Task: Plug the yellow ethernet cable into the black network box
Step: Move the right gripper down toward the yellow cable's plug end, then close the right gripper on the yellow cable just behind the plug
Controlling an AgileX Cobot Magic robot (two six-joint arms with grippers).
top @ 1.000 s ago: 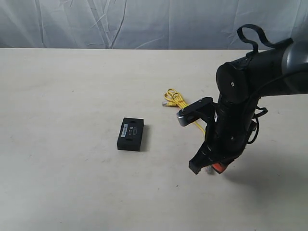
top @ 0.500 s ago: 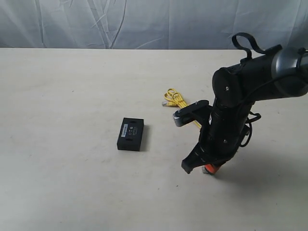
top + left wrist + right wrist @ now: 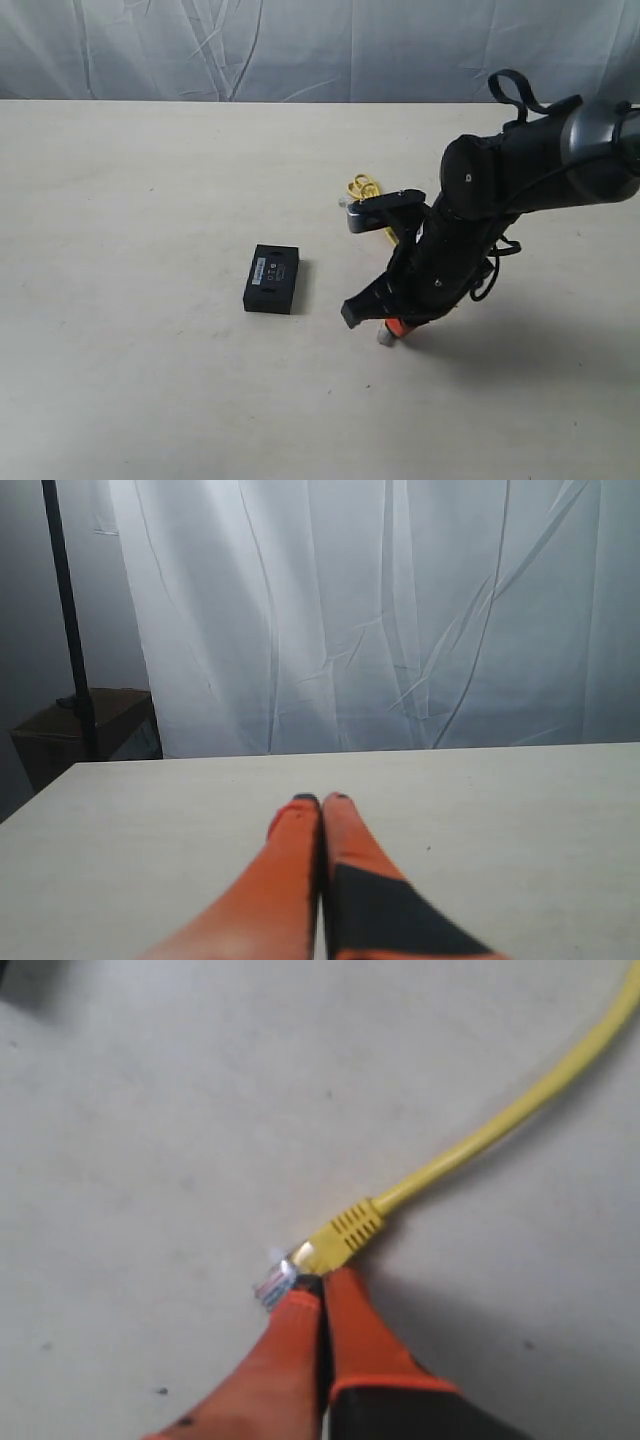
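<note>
Next, I lift my right gripper clear, turn it and take the cable (image 3: 428, 1174) behind the plug, because its shut fingers are beside the plug, which slants across them.
The black network box (image 3: 271, 279) lies flat on the table, white label up. My right gripper (image 3: 390, 331) is low over the table to the right of the box, apart from it. It is shut on nothing, touching the side of the yellow ethernet cable (image 3: 480, 1140)'s plug (image 3: 275, 1282) end, which sticks out past the fingertips (image 3: 345, 1290). The cable's coil (image 3: 360, 186) lies behind the right arm, partly hidden by it. My left gripper (image 3: 321, 800) is shut on nothing above bare table and does not show in the exterior view.
A wrinkled white curtain (image 3: 300, 50) hangs behind the table's far edge. In the left wrist view a black pole (image 3: 62, 610) and a dark box (image 3: 85, 725) stand beyond the table's corner. A dark corner (image 3: 18, 982) shows at the edge of the right wrist view.
My right arm has moved left toward the black box, pushing the plug end of the cable along. The box has not moved.
</note>
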